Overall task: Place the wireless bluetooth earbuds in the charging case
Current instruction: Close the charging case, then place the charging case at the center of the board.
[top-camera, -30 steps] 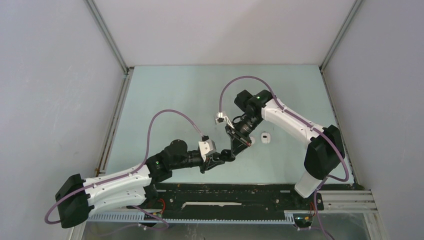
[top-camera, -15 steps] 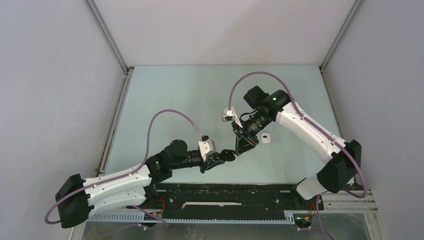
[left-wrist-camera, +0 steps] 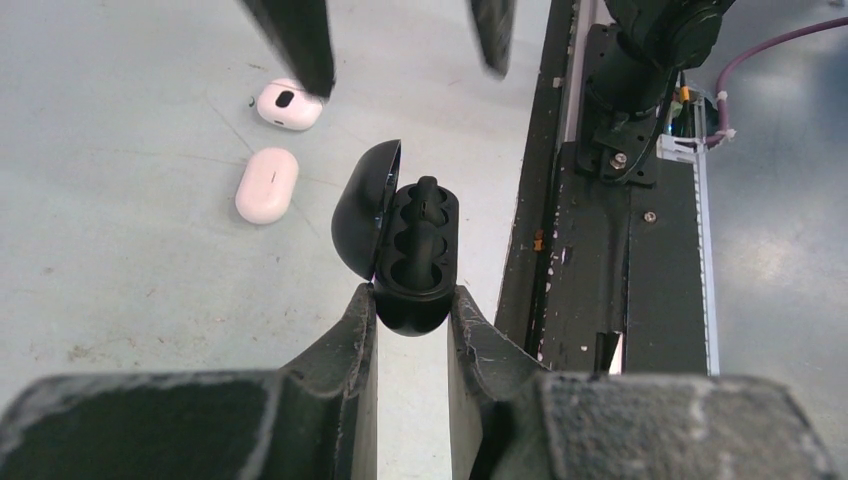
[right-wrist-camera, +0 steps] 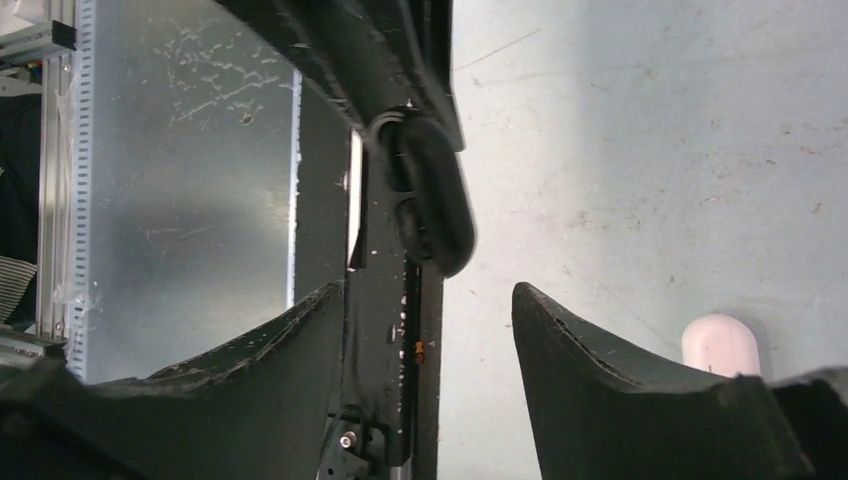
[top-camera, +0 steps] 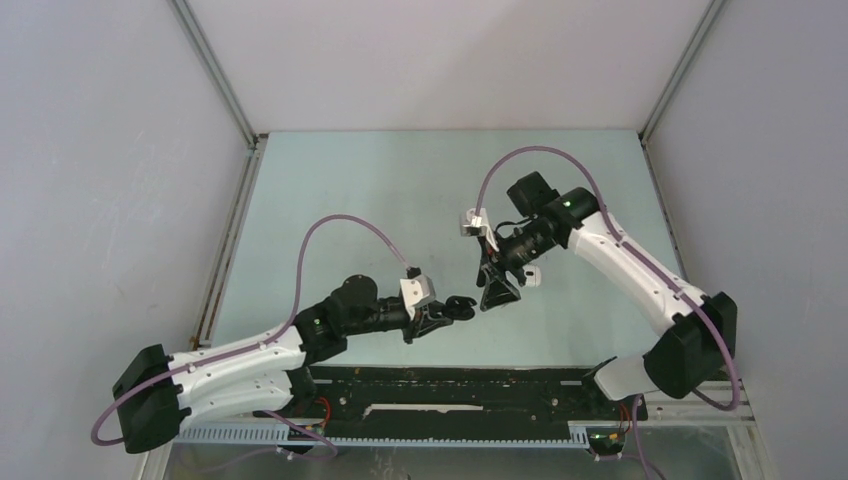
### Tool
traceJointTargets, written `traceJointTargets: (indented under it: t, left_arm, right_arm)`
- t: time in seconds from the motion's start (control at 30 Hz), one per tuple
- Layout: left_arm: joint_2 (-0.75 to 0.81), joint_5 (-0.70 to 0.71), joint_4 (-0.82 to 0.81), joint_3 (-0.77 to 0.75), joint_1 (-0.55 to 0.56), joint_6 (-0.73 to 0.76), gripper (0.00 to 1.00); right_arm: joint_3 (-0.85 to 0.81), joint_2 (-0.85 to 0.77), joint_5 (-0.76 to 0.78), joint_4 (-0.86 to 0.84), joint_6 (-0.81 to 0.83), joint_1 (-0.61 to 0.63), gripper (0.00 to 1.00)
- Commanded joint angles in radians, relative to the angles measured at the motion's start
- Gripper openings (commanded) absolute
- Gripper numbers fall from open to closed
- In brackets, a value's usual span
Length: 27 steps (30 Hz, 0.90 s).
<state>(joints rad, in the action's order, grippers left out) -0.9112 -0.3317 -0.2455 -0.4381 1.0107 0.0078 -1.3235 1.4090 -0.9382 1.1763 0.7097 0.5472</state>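
Note:
My left gripper is going to set the black charging case down on the table (top-camera: 462, 291) (left-wrist-camera: 238, 286) next to the plain white oval case and let go.
My left gripper (left-wrist-camera: 413, 292) is shut on the near end of a black charging case (left-wrist-camera: 418, 262), held well above the table. Its lid (left-wrist-camera: 364, 207) stands open to the left. One black earbud (left-wrist-camera: 427, 191) sits in the far slot with its stem showing; the near slot looks hollow. My right gripper (right-wrist-camera: 428, 290) is open with nothing between its fingers, a little beyond the case (right-wrist-camera: 432, 198). From above, the left gripper (top-camera: 458, 305) and right gripper (top-camera: 498, 299) nearly meet at mid-table.
Two white oval cases lie on the table beyond the black one: a plain one (left-wrist-camera: 266, 185) and one with a dark spot (left-wrist-camera: 290, 105), which also shows from above (top-camera: 532, 275). The black base rail (left-wrist-camera: 600, 230) runs along the near edge.
The right gripper has opened and drawn back to the right, away from the black case. The left gripper has kept its hold and barely moved.

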Motion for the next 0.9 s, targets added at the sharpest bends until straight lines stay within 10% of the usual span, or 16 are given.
traceJointTargets:
  t: [0.0,0.43,0.87]
  left_arm:
    - [-0.006,-0.019,-0.039,-0.06,0.005,-0.025,0.0]
    - [-0.087,0.097,-0.039,-0.109,-0.062,-0.172,0.0]
    - [-0.377,0.208,-0.038,-0.179,-0.124,-0.515,0.03]
  right_arm:
    - [0.025,0.048,-0.038,-0.103,-0.006,0.012,0.66]
    - [0.15,-0.218,0.144,-0.169,-0.113,0.083,0.84]
    - [0.433,-0.302,0.182,-0.722,-0.556,-0.756,1.0]
